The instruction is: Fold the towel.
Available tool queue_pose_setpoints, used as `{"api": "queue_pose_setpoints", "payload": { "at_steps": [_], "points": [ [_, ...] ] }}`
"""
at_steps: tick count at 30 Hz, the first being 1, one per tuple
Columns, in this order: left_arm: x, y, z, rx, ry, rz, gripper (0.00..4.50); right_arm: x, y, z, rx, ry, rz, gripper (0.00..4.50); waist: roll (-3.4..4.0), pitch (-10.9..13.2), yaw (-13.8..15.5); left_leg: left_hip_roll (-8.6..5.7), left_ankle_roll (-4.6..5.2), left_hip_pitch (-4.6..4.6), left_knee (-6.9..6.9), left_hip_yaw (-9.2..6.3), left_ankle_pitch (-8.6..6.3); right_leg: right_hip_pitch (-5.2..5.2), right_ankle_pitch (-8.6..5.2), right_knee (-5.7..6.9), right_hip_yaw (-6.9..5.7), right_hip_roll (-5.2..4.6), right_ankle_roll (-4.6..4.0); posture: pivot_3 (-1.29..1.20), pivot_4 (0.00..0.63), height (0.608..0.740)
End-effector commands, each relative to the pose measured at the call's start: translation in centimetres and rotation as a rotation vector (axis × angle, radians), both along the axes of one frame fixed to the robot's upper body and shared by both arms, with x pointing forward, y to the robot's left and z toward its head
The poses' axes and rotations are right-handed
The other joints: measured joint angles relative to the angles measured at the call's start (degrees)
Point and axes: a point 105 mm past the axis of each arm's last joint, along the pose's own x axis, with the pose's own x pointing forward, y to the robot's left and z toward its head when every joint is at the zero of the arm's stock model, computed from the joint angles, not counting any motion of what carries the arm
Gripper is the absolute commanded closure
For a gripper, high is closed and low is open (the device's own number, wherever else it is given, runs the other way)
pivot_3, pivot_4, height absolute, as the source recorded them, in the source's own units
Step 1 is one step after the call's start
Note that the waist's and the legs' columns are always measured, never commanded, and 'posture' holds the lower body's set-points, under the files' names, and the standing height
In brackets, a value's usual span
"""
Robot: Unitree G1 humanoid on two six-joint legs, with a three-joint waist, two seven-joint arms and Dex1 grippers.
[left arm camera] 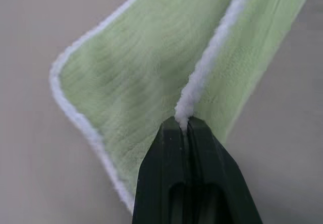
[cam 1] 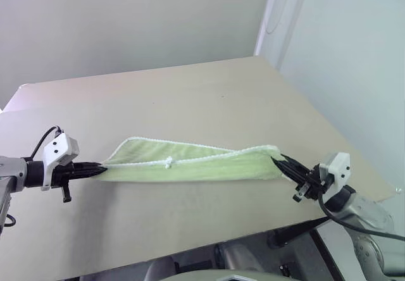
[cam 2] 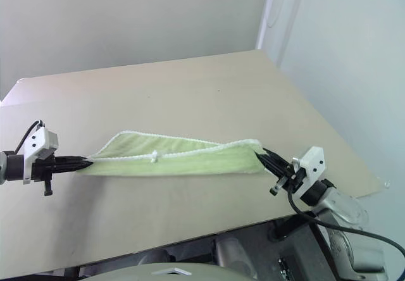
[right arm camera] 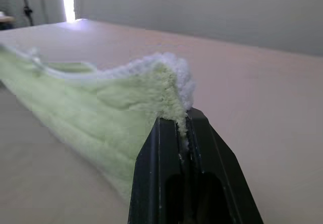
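My left gripper is going to let go of its towel corner, now held a little above the table, on the layer [cam 1: 142,142] [left arm camera: 91,52] lying flat on the table, next to that layer's white-edged far corner.
The pale lime-green towel [cam 1: 190,162] is stretched between my two grippers, its upper layer held a little above the beige table [cam 1: 190,97] near the table's front edge. Its whitish stitched edging runs along the top, with a small white tag [cam 1: 168,162] near the middle. My left gripper [cam 1: 100,166] is shut on the towel's left corner, pinching the white edging [left arm camera: 194,90]. My right gripper [cam 1: 278,161] is shut on the towel's right corner [right arm camera: 171,100]. The cloth looks doubled over, with a second layer lying flat on the table toward the far side.
The table's right edge [cam 1: 329,129] runs diagonally close to my right gripper. A pale wall [cam 1: 126,15] stands behind the table. Bare tabletop stretches beyond the towel.
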Motion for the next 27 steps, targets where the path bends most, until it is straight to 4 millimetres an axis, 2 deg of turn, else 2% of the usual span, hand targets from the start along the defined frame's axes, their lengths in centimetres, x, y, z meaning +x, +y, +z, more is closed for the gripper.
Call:
{"api": "queue_pose_setpoints", "payload": {
  "at_steps": [1,4,5,9,11,18,23,27],
  "points": [
    [-0.8,0.7,1.5,0.062,-0.019,-0.021,4.50,-1.6,0.4,1.4,-0.014,-0.030,0.035,4.45,-0.04,-0.02,-0.03,0.00,0.00,0.03,0.00,0.00,0.00,0.00,0.00,-0.01,0.00,0.00,0.00,0.00,0.000,0.712],
    [-0.9,1.1,1.1,0.094,-0.017,-0.018,4.50,-1.7,0.2,1.2,-0.017,-0.024,0.016,4.45,-0.04,0.00,-0.07,0.00,-0.02,0.07,-0.02,-0.01,-0.01,0.00,-0.01,-0.05,-0.01,0.00,0.00,0.00,0.000,0.712],
    [-0.5,0.6,1.0,0.077,-0.019,-0.027,4.50,-1.3,0.0,0.8,-0.028,-0.017,-0.007,4.45,-0.07,0.01,-0.10,0.00,-0.03,0.06,-0.01,-0.01,-0.02,-0.01,0.00,-0.07,-0.02,-0.01,0.00,0.00,0.000,0.712],
    [2.3,-1.3,0.3,0.033,-0.036,-0.063,4.50,0.9,-1.3,-0.1,-0.039,0.024,-0.129,4.45,0.09,0.01,-0.05,0.06,-0.11,0.09,-0.01,-0.35,-0.06,0.12,0.01,-0.84,-0.46,-0.03,0.02,0.00,0.000,0.712],
    [3.6,-1.9,0.1,0.025,-0.047,-0.071,4.50,1.3,-1.8,-0.2,-0.034,0.048,-0.167,4.45,0.02,-0.05,0.10,0.03,-0.05,0.01,0.00,-0.35,-0.02,0.18,0.02,-0.96,-0.52,-0.12,0.03,0.00,0.000,0.712],
    [6.8,-3.0,-0.7,0.032,-0.042,-0.103,4.50,0.9,-2.1,-1.4,-0.081,0.135,-0.176,4.45,-0.08,-0.10,0.31,-0.07,0.03,-0.18,-0.11,-0.14,-0.07,0.10,0.08,-0.55,-0.28,-0.10,0.12,0.00,0.000,0.712],
    [10.3,-4.2,-0.6,0.038,-0.083,-0.094,4.50,0.9,-1.8,-3.5,-0.130,0.277,-0.168,4.45,-0.11,-0.11,1.17,-0.09,0.15,-0.36,-0.01,-0.15,-0.13,-0.01,0.06,-0.55,-0.25,-0.07,0.14,0.00,0.000,0.712],
    [11.2,-4.8,-0.9,0.057,-0.072,-0.119,4.50,0.6,-1.7,-4.7,-0.235,0.373,-0.145,4.45,-0.12,-0.11,1.64,-0.14,0.15,-0.24,0.10,-0.02,-0.13,0.02,0.08,-0.40,-0.07,-0.07,0.14,0.00,0.000,0.712]
  ]
}}
